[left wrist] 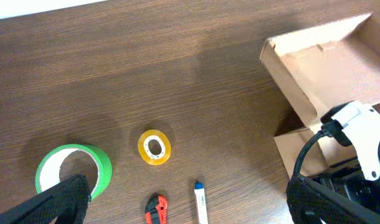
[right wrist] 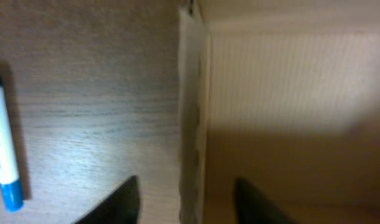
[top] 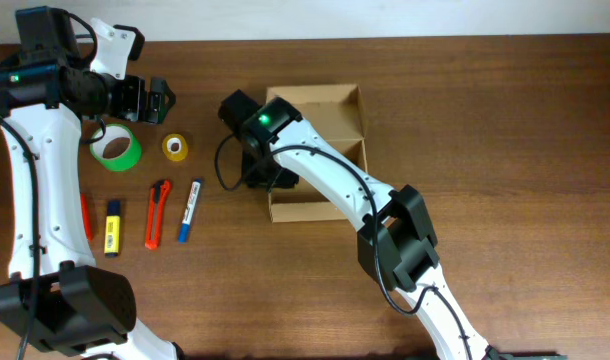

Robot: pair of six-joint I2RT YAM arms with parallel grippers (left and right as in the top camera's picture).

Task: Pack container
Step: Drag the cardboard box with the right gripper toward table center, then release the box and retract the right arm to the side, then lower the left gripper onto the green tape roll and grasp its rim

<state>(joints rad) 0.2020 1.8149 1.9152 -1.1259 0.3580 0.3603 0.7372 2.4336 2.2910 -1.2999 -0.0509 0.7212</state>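
Observation:
Next, my left gripper will grab the green tape roll by its side (top: 134,153) (left wrist: 104,175) nearest the small yellow tape roll, with one finger inside the roll.
The container (top: 325,108) is a tan cardboard box at the table's middle, lid flap open toward the far side. It also shows at the right of the left wrist view (left wrist: 314,59). My right gripper (top: 270,176) is down at the box's left wall (right wrist: 191,93). Its dark fingers (right wrist: 121,202) stand apart astride that wall, one outside and one inside, not pressing on it. My left gripper (top: 150,98) hovers open over the table near the green tape roll (top: 116,148), holding nothing. What lies inside the box is hidden by the right arm.
Left of the box lie a green tape roll (left wrist: 71,171), a small yellow tape roll (left wrist: 154,147), a red utility knife (top: 158,213), a blue-capped marker (top: 190,209), a yellow highlighter (top: 112,228) and a red pen (top: 85,215).

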